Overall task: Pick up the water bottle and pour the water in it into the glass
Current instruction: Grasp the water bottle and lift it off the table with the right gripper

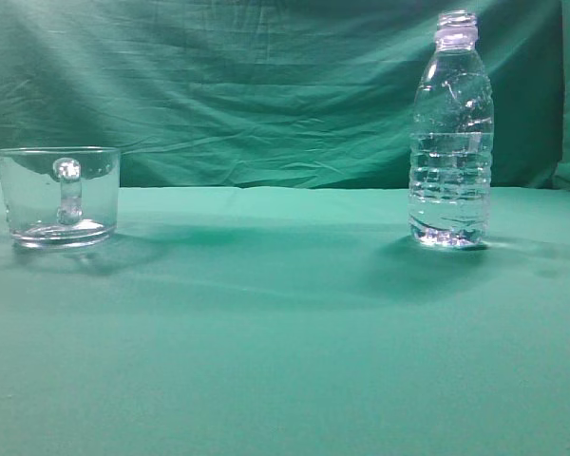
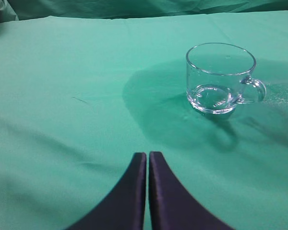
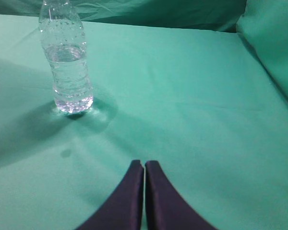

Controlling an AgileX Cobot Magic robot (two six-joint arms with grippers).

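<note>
I need to close my right gripper around the middle of the water bottle [image 1: 452, 146] [image 3: 68, 55], close to the surface of the water, so the bottle's opening stays free for pouring.
The water bottle [image 1: 451, 142] stands upright at the right of the green cloth, clear and ribbed, uncapped. The water [image 1: 450, 180] fills it to about half. It also shows in the right wrist view [image 3: 66, 62], far left of my right gripper [image 3: 144, 164], which is shut and empty. The glass [image 1: 59, 196], a short clear mug with its handle facing the camera, stands at the left and looks empty. It shows in the left wrist view [image 2: 221, 79], ahead and to the right of my left gripper [image 2: 147, 155], which is shut and empty. Neither gripper shows in the exterior view.
A green cloth [image 1: 285, 323] covers the table and hangs as a creased backdrop [image 1: 247, 85]. A fold of the cloth rises at the right edge in the right wrist view [image 3: 273, 43]. A wide stretch of cloth lies between glass and bottle.
</note>
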